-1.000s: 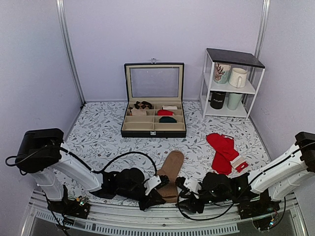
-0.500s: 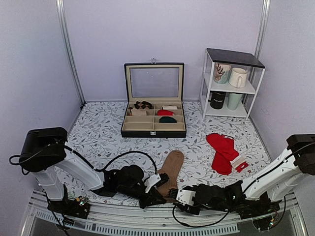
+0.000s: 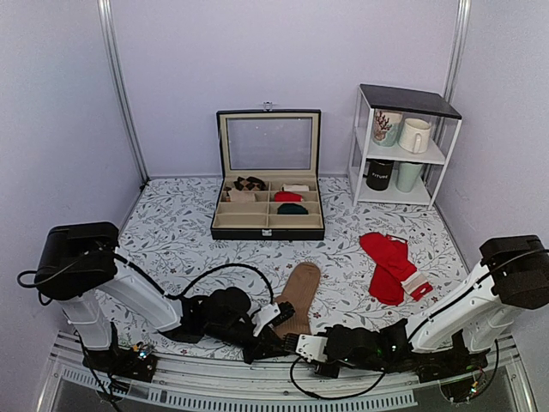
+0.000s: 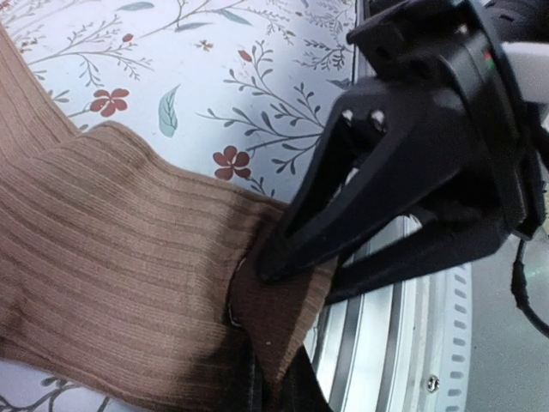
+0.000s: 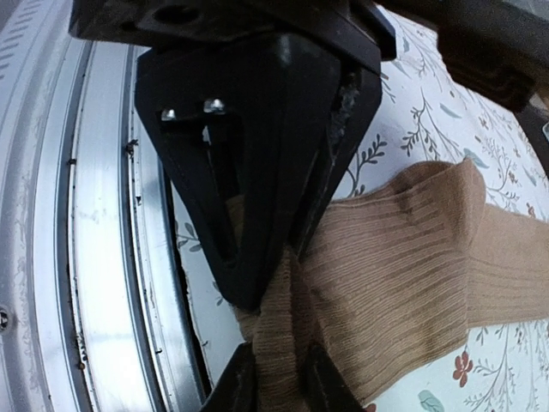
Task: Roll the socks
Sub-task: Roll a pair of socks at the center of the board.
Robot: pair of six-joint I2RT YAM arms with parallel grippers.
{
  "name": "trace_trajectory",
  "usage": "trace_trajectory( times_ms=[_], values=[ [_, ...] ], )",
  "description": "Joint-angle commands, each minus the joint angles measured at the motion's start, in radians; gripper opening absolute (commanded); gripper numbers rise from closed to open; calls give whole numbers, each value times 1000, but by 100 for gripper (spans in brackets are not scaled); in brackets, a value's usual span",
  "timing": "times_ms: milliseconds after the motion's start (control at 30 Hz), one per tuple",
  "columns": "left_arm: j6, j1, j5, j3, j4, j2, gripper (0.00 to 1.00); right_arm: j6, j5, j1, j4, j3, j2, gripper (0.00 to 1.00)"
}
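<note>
Next, my left gripper opens and takes the socks' near end (image 4: 210,373) farther from my right gripper before rolling, since both grippers are pinching the bunched fold side by side.
The tan-brown ribbed socks (image 3: 298,293) lie flat and long on the floral table, their near end at the front edge. My left gripper (image 3: 271,336) and right gripper (image 3: 301,345) meet at that near end. In the left wrist view my left gripper (image 4: 270,382) is shut on a corner of the socks (image 4: 120,249), and the right gripper's fingers (image 4: 343,197) pinch the same end. In the right wrist view my right gripper (image 5: 279,382) is shut on a bunched fold of the socks (image 5: 403,266), right beside the left gripper's fingers (image 5: 249,172).
A black box (image 3: 268,228) with its lid open holds small rolls at the back middle. Red socks with a white tag (image 3: 390,260) lie to the right. A white shelf with mugs (image 3: 399,150) stands back right. A metal rail (image 3: 257,393) runs along the front edge.
My right gripper has moved left along the front edge to the socks' near end and shut on it. My left gripper has stayed at that end.
</note>
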Motion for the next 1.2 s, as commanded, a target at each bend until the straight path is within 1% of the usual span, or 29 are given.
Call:
trace_trajectory(
  times_ms=[0,67,133,167,233,267,300,333,400,500,600,700,767,867,1033,1100,1167],
  values=[
    [-5,5,-39,-52,-249,71,0,88,-11,-2,-46,4,35,11],
    [-1,5,-66,-55,-253,49,1,134,-34,-10,-54,-8,29,7],
    [18,-2,-127,-58,-260,5,22,180,-93,-31,-51,-27,9,6],
    [37,-8,-164,-59,-260,-29,29,203,-137,-47,-49,-38,-3,6],
    [92,-29,-267,-64,-239,-103,45,248,-226,-82,-37,-59,-21,6],
    [126,-43,-296,-68,-217,-144,49,269,-285,-104,-30,-69,-25,6],
    [164,-59,-355,-70,-194,-180,50,286,-340,-128,-25,-74,-23,6],
    [211,-72,-384,-73,-164,-219,52,318,-394,-150,-26,-77,-17,6],
    [310,-98,-409,-91,-85,-285,55,361,-494,-187,-9,-86,3,6],
    [428,-104,-383,-113,18,-307,56,441,-615,-229,21,-93,54,6],
    [479,-102,-319,-116,72,-259,53,494,-666,-244,40,-91,112,6],
    [474,-102,-235,-97,82,-188,50,525,-682,-258,44,-85,159,6],
    [464,-102,-204,-92,98,-143,49,533,-695,-266,44,-80,177,6],
    [451,-101,-212,-97,112,-100,49,538,-705,-275,44,-84,187,6],
    [415,-101,-231,-131,144,-86,47,541,-709,-289,43,-99,177,6],
    [408,-101,-236,-139,147,-81,44,540,-708,-290,43,-98,178,6],
    [402,-101,-231,-137,147,-74,39,537,-710,-293,43,-95,186,6]
  ],
)
